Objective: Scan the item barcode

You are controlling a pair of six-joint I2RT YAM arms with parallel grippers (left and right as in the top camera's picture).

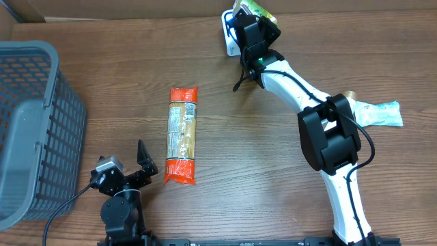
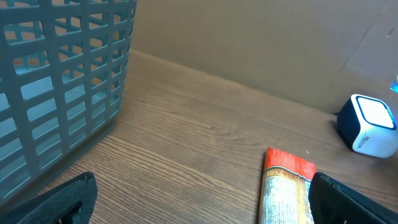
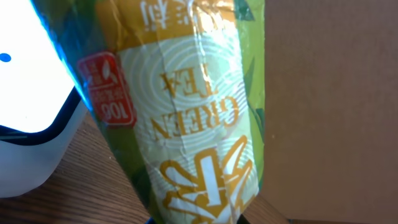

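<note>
Next, I put down the green tea packet with my right gripper on the table, on the scanner side of the teal packet [image 1: 324,123]. The green tea packet now hangs beside the white scanner.
My right gripper [image 1: 247,22] is at the far edge of the table, shut on a green tea packet [image 1: 254,8]. The packet [image 3: 186,112] is green and yellow with "GREEN TEA" printed on it, and it fills the right wrist view. It hangs right beside the white scanner [image 3: 28,118], whose lit face is at the left. From overhead the scanner [image 1: 230,37] is partly hidden under the gripper. I see no barcode on the packet. My left gripper [image 1: 126,165] rests near the front edge, open and holding nothing.
An orange and red packet [image 1: 182,135] lies lengthwise in the middle of the table, just right of the left gripper [image 2: 205,213]. A grey plastic basket [image 1: 34,130] stands at the left. A teal packet [image 1: 379,113] lies at the right, behind the right arm.
</note>
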